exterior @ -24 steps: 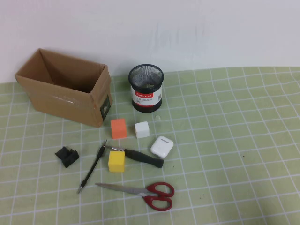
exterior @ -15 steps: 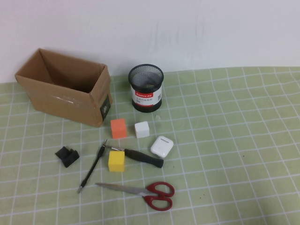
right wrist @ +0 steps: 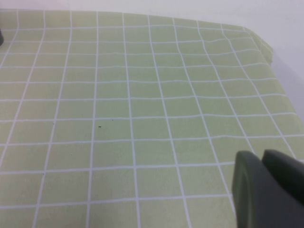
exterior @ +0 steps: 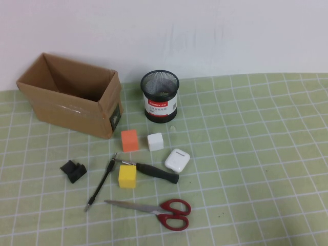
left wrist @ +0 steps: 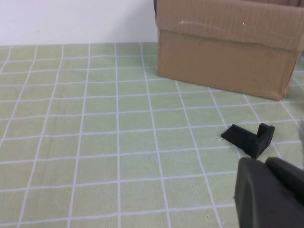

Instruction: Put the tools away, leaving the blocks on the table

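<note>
Next, I close my left gripper on the precision driver's far black end (exterior: 110,164), just below its metal tip next to the black-handled screwdriver.
The red-handled scissors (exterior: 173,213) lie at the front of the green grid cloth (exterior: 256,154). The black-handled screwdriver (exterior: 156,172) lies beside the yellow block (exterior: 127,176). The thin black precision driver (exterior: 101,184) lies slanted to their left. The orange block (exterior: 129,140) and white block (exterior: 155,141) sit behind them. Neither arm shows in the high view. My left gripper (left wrist: 266,164) is shut and empty, well short of the black bracket (left wrist: 250,137). My right gripper (right wrist: 263,156) is shut and empty over bare cloth.
An open cardboard box (exterior: 72,97) stands upright at the back left, also in the left wrist view (left wrist: 228,42). A black mesh pen cup (exterior: 160,96) stands behind the blocks. A white earbud case (exterior: 177,160) and the bracket (exterior: 73,170) lie among the things.
</note>
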